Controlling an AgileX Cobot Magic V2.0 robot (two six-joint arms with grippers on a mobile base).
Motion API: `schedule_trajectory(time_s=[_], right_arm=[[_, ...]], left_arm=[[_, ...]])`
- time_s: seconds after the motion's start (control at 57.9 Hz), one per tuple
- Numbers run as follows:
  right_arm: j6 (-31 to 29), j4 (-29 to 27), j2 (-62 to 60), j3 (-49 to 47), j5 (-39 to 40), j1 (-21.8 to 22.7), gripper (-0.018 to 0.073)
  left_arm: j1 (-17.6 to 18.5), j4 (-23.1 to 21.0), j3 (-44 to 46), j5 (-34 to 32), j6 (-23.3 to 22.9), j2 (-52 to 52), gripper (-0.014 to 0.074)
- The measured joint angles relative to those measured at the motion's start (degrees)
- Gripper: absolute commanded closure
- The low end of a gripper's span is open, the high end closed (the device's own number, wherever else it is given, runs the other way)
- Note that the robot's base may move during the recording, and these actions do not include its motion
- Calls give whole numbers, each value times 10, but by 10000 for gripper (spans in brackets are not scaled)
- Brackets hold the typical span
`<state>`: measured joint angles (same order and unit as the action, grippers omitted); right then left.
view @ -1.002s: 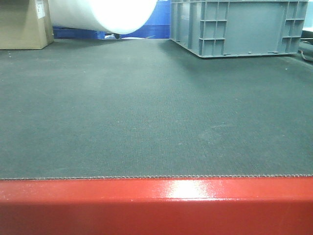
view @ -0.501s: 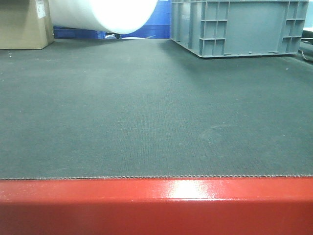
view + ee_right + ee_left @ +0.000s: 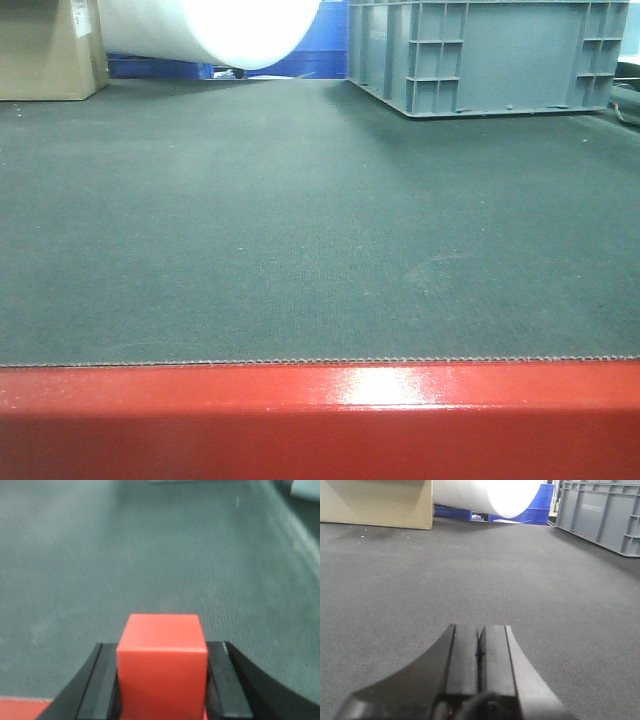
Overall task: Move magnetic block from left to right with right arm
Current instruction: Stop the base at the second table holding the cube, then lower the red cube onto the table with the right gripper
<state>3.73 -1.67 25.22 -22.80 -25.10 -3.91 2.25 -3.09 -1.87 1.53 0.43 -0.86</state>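
Observation:
Next, my right gripper sets the magnetic block free on the dark green mat [image 3: 337,262], next to the pale scuff mark that is there.
The magnetic block [image 3: 162,672], a small red cube, sits squarely between the black fingers [image 3: 102,680] of my right gripper [image 3: 162,645], which is shut on it. Both pads press its sides above the dark green mat [image 3: 150,555]. The cube is held well above the mat. My left gripper [image 3: 479,628] hovers low over the grey mat with its jaws closed together and nothing between them. The front view shows neither gripper nor the block.
A grey plastic crate [image 3: 480,55] stands at the back right, with a cardboard box [image 3: 45,50] at the back left and a large white roll [image 3: 210,30] between them. The glossy red table edge [image 3: 320,420] runs along the front and shows under the right gripper [image 3: 20,707].

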Motion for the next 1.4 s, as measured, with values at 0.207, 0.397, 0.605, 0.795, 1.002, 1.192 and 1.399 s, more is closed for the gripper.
schedule_trajectory(time_s=[0.207, 0.397, 0.605, 0.795, 1.002, 1.192, 1.399], right_arm=[[108, 85, 162, -56, 0, -68, 295], [235, 124, 308, -122, -7, -157, 295], [309, 128, 470, -250, -100, -255, 293], [319, 121, 620, -409, -220, -294, 293], [320, 70, 744, -570, -320, -301, 293], [322, 35, 839, -693, -385, -306, 293], [322, 32, 910, -765, -431, -318, 293]], left_arm=[[0, 0, 0, 0, 0, 0, 722], [0, 0, 0, 0, 0, 0, 722], [0, 0, 0, 0, 0, 0, 722], [0, 0, 0, 0, 0, 0, 722], [0, 0, 0, 0, 0, 0, 722], [0, 0, 0, 0, 0, 0, 722], [0, 0, 0, 0, 0, 0, 722]])
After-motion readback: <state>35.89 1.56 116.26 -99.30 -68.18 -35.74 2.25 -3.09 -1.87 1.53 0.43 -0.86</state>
